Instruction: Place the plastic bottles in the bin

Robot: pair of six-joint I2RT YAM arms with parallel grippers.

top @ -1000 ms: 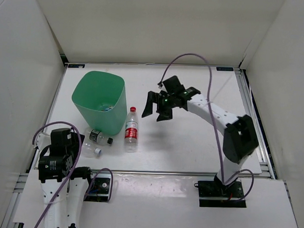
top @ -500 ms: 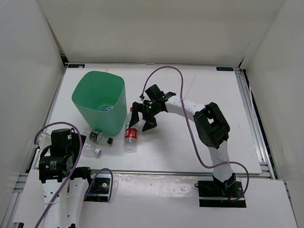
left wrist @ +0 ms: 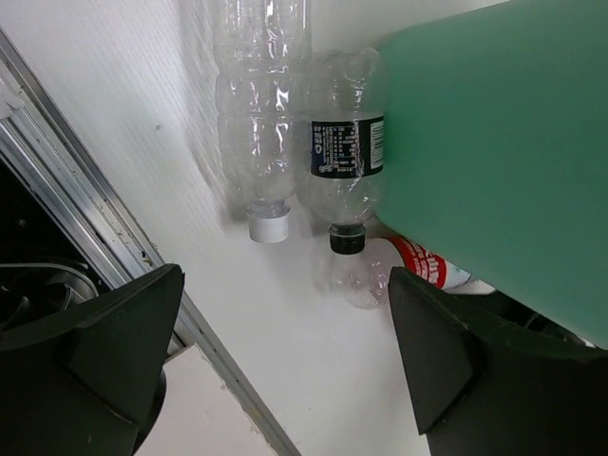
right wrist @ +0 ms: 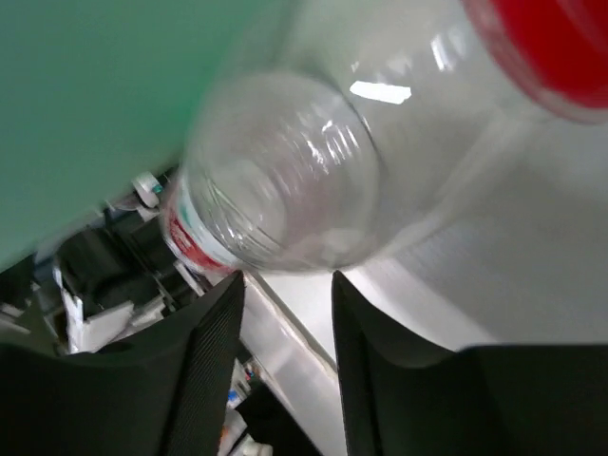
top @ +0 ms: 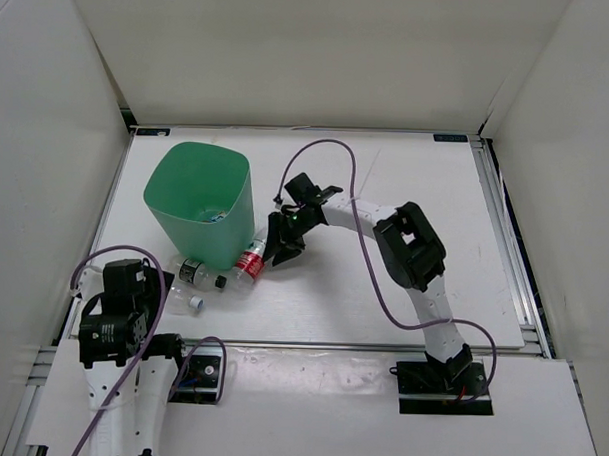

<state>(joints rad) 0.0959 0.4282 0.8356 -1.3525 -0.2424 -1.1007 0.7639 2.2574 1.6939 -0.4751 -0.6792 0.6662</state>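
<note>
The fingers of my right gripper are almost closed next to the red-label bottle's clear body, so they should open and close around the bottle's middle (top: 256, 249) before I lift it.
The mint-green bin (top: 206, 237) stands at the left of the table, with one blue-labelled bottle (top: 217, 217) inside. At its near foot lie three plastic bottles: a red-label one (top: 248, 264) lying slantwise, a dark-label one (top: 195, 275) and a label-less one (top: 177, 299). My right gripper (top: 274, 249) is part open beside the red-label bottle (right wrist: 304, 190), its fingertips at the clear shoulder just below the red cap (right wrist: 541, 47). My left gripper (left wrist: 285, 370) hangs open and empty, short of the dark-label bottle (left wrist: 347, 152) and the label-less bottle (left wrist: 261, 123).
The bin wall (left wrist: 494, 161) rises right beside the lying bottles. An aluminium rail (left wrist: 85, 218) runs along the table's near-left edge. White walls enclose the table on three sides. The right arm's purple cable (top: 327, 149) loops over the middle.
My right arm has swung left and down to the red-label bottle and partly closed beside its cap end. That bottle has turned slantwise. The left arm has not moved.
</note>
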